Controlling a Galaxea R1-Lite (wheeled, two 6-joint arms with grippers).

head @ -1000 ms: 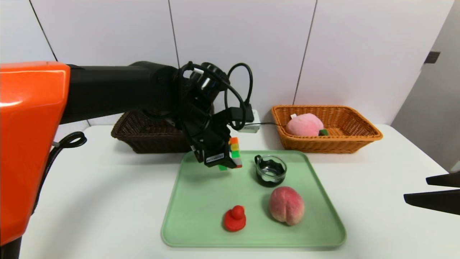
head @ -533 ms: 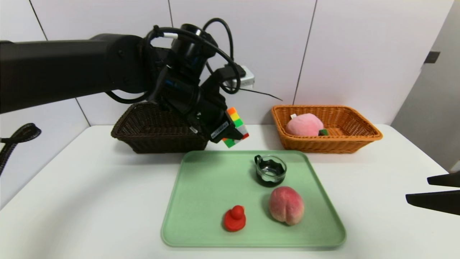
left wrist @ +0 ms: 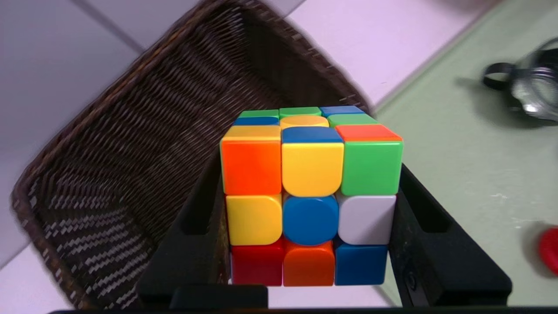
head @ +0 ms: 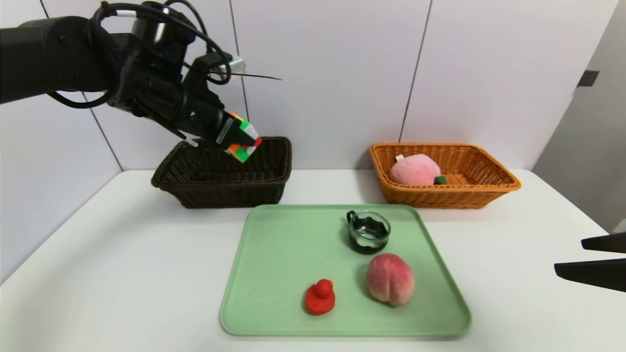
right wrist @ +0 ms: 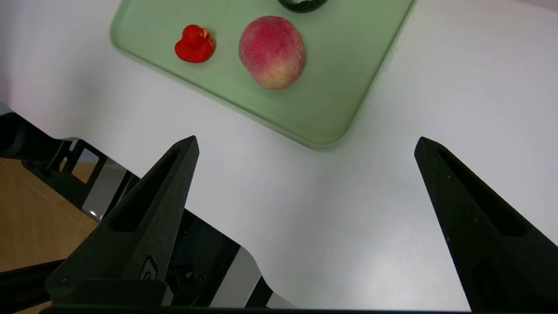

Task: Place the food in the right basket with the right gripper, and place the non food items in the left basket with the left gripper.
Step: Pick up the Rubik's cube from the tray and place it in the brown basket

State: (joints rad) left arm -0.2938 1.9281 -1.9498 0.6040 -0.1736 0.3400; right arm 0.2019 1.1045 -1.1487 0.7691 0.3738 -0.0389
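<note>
Next, my left gripper puts the puzzle cube, still in the air above that basket, down on the dark brown basket's bottom [head: 218, 169] [left wrist: 171, 193], toward that basket's end that is farther from the orange basket.
My left gripper [head: 234, 139] is shut on a multicoloured puzzle cube [head: 243, 140] [left wrist: 310, 194] and holds it in the air above the dark brown left basket [head: 195, 188] [left wrist: 109, 152]. On the green tray [head: 274, 264] [right wrist: 340, 78] lie a peach [head: 390, 279] [right wrist: 271, 51], a red toy duck [head: 320, 297] [right wrist: 194, 43] and a small black glass-topped item [head: 368, 231] [left wrist: 529, 89]. The orange right basket [head: 489, 188] holds a pink plush peach [head: 414, 169]. My right gripper [right wrist: 305, 144] [head: 582, 256] stands open over the bare table at the right edge.
The white table [head: 122, 254] ends near me, with the robot's base and floor [right wrist: 39, 209] below its edge. A white panelled wall rises right behind both baskets. A cable [head: 254, 76] sticks out from the left wrist.
The left arm rose from the tray with the cube and swung left and back, from above the tray's far edge to above the dark basket. The right gripper stayed put.
</note>
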